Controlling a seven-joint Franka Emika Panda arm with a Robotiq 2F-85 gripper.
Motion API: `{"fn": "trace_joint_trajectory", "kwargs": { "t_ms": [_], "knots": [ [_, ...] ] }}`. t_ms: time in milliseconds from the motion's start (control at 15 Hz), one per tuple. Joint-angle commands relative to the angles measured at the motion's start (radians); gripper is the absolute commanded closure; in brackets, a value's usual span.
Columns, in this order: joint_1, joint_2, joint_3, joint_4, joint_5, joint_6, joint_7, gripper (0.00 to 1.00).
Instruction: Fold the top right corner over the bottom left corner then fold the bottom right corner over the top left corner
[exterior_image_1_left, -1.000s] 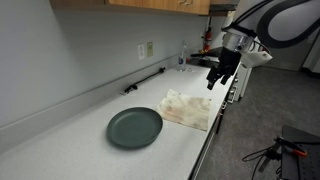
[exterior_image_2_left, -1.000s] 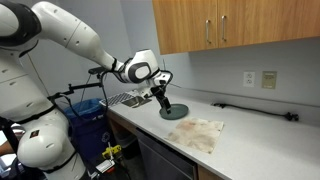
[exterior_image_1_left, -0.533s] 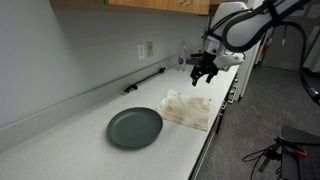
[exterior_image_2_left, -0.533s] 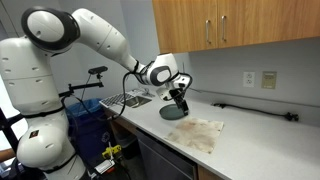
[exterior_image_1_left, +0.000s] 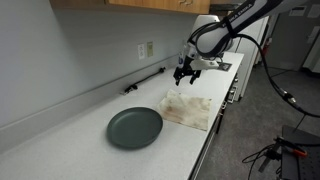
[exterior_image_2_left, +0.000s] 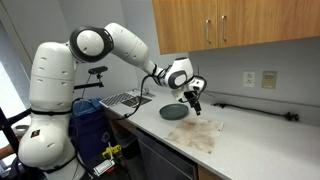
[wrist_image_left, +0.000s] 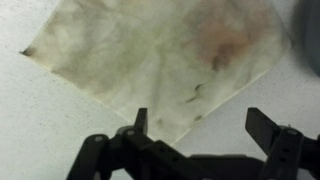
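Observation:
The robot's gripper should next move to the cloth's far corner (exterior_image_1_left: 170, 91) (wrist_image_left: 172, 141), the one by the wall and the black cable, and close there.
A thin cream-white cloth (exterior_image_1_left: 189, 108) with tan blotches lies flat and unfolded on the white counter, next to a round dark green plate (exterior_image_1_left: 134, 127). It also shows in the other exterior view (exterior_image_2_left: 203, 133), with the plate (exterior_image_2_left: 174, 111) beside it. My gripper (exterior_image_1_left: 186, 70) hovers above the cloth's far edge, open and empty, also seen in an exterior view (exterior_image_2_left: 193, 98). In the wrist view the cloth (wrist_image_left: 160, 50) fills the upper part, one pointed corner (wrist_image_left: 27, 51) at left, and the open fingers (wrist_image_left: 203, 125) straddle its near edge.
A wall with an outlet (exterior_image_1_left: 148, 49) and a black cable (exterior_image_1_left: 145, 79) runs behind the counter. Wooden cabinets (exterior_image_2_left: 220, 25) hang above. A sink (exterior_image_2_left: 128, 98) lies at the counter's end. The counter's front edge (exterior_image_1_left: 205, 150) drops off beside the cloth.
My arm has swung in from near the counter's front edge to above the cloth's far edge. The cloth and plate have not moved.

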Motion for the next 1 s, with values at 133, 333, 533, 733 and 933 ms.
{"fn": "trace_joint_trajectory", "kwargs": {
  "t_ms": [133,333,533,733,933],
  "knots": [
    [0.029,0.016,-0.029,0.022,0.028,-0.002,-0.015,0.00],
    [0.028,0.041,-0.037,0.040,0.035,0.015,0.003,0.00],
    [0.029,0.108,-0.066,0.102,0.050,0.024,0.044,0.00],
    [0.026,0.185,-0.089,0.185,0.090,0.035,0.103,0.00],
    [0.033,0.265,-0.105,0.281,0.133,0.042,0.175,0.00]
  ]
}}
